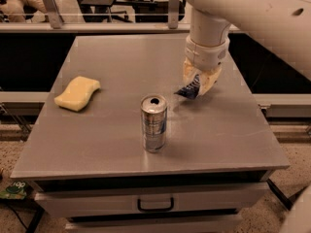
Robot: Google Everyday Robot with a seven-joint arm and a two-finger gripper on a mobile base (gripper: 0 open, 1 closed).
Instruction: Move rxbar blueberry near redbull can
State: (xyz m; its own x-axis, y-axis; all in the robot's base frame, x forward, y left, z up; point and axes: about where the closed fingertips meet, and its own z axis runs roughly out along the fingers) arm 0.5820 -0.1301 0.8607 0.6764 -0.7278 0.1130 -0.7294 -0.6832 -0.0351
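Next, I let go of the rxbar blueberry on the table [180,113] beside the redbull can, away from the yellow sponge.
The redbull can [154,123] stands upright near the front middle of the grey metal table [112,144], silver with blue panels and an open pull-tab top. My gripper [198,83] hangs from the white arm just right of and behind the can. It is shut on the rxbar blueberry [189,90], a dark blue wrapper with pale lettering that sticks out to the left of the fingers and hangs slightly above the tabletop. The bar's free end is a short way from the can's top right.
A yellow sponge [77,93] lies on the table's left side. The table has a drawer with a handle [155,205] at the front. A railing and seated people are behind the far edge. The table's right edge drops off by the arm.
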